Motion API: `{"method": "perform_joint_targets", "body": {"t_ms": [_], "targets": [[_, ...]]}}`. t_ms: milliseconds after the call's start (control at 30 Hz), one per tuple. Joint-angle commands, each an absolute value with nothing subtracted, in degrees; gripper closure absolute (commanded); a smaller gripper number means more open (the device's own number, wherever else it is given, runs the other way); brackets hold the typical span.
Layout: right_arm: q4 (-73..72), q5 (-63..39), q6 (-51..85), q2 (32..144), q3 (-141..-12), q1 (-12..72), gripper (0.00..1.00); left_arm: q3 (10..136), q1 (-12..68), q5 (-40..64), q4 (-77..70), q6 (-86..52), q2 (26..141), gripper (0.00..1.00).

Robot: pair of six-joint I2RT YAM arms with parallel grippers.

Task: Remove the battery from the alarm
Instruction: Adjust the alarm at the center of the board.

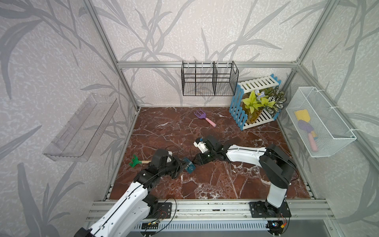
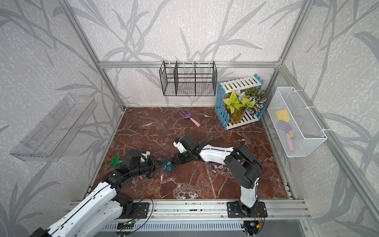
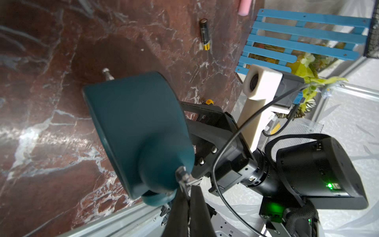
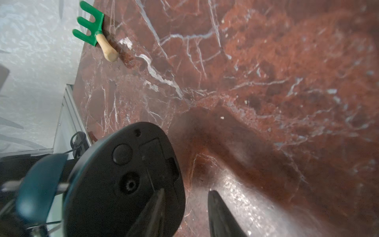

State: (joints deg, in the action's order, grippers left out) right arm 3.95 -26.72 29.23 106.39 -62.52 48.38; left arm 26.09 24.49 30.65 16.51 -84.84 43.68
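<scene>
Next, my left gripper lets go of the thin metal handle on the alarm, which hangs just above the table now, so that the alarm is left on the marble tabletop [image 1: 198,162] close to the loose battery.
The dark-teal alarm [image 1: 189,166] [image 2: 168,166] hangs just above the marble tabletop, between my two grippers. My left gripper [image 3: 187,188] [image 1: 184,164] is shut on the thin metal handle at the alarm's [image 3: 139,131] edge. In the right wrist view the alarm's black back [image 4: 114,184] faces the camera with its small compartment [image 4: 158,158] uncovered. My right gripper [image 4: 186,197] [image 1: 195,162] is open. One of its fingers [image 4: 155,205] lies over the back's rim and the other stands clear beside it. The battery [image 3: 205,33], dark with a gold end, lies loose on the tabletop.
A green hand rake [image 1: 136,163] lies behind the left arm and a purple one [image 1: 203,116] at the back. A blue-and-white crate of plants [image 1: 254,100] stands back right. On the walls hang a black wire rack [image 1: 209,79], a white mesh basket [image 1: 320,121] and a clear shelf [image 1: 82,127].
</scene>
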Motion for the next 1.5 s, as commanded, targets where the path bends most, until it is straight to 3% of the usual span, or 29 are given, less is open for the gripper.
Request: {"method": "perform_joint_targets", "body": {"t_ms": [0, 467, 633, 767, 933, 1167, 1467], "targets": [[5.3, -28.6, 32.0, 105.7, -62.0, 48.6, 0.62, 30.9, 25.0, 31.8, 16.0, -89.9, 47.4, 1.00], [7.3, -11.3, 30.7, 76.2, -44.5, 37.0, 0.56, 45.7, 27.3, 29.4, 23.1, -82.1, 79.2, 1.00], [10.0, -7.9, 29.9, 71.2, -41.9, 36.1, 0.55, 59.0, 28.4, 30.1, 26.3, -77.2, 90.9, 1.00], [9.1, -6.2, 28.4, 69.8, -40.4, 35.9, 0.55, 63.6, 28.5, 29.5, 31.7, -74.1, 91.6, 1.00], [2.3, -5.0, 25.6, 78.7, -45.4, 35.7, 0.55, 57.4, 28.7, 30.8, 33.4, -76.0, 84.3, 1.00], [1.7, -22.0, 31.6, 102.6, -61.1, 37.6, 0.63, 54.3, 28.6, 30.9, 32.6, -80.3, 76.5, 1.00], [-3.8, -32.3, 39.2, 106.2, -56.7, 42.2, 0.66, 51.3, 28.7, 30.3, 29.2, -83.8, 74.7, 1.00]]}}
